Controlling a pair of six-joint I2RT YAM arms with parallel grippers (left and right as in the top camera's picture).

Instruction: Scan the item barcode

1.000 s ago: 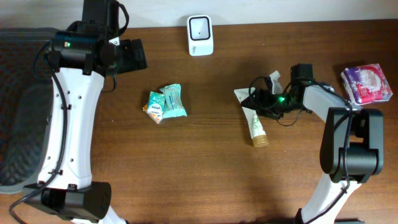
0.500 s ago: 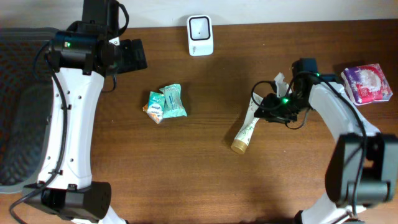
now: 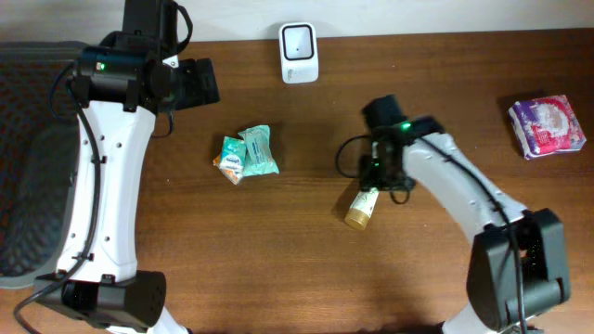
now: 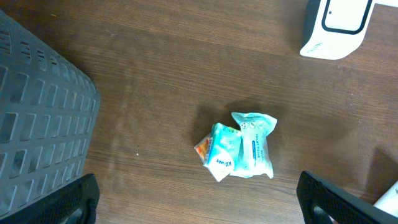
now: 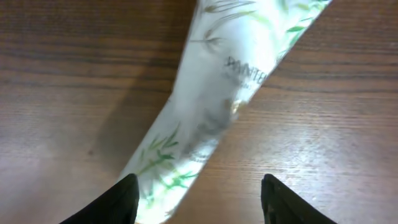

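Next, I open my right gripper, as the white tube slants toward one of its fingers, then line it up with the tube and close around the tube's middle (image 5: 211,102).
A white tube with green leaf print and a gold cap (image 3: 360,206) lies slanted on the wooden table. My right gripper (image 3: 375,174) hovers over its upper end. In the right wrist view the tube (image 5: 217,106) runs from upper right down to the left finger (image 5: 118,202), and the right finger stands apart from it, so the right gripper (image 5: 202,199) is open. The white scanner (image 3: 299,52) stands at the table's back edge and also shows as the scanner (image 4: 336,28) at the left wrist view's top right. My left gripper (image 3: 195,82) is open and empty.
Teal tissue packets (image 3: 249,154) lie left of centre, below the left gripper (image 4: 199,199), where the packets (image 4: 239,152) show again. A purple packet (image 3: 548,124) sits at the far right. A grey slotted basket stands at the left edge.
My right arm has swung a little left and risen over the tube. The tube was turned and shifted left, its cap now pointing lower left. The left arm has not moved.
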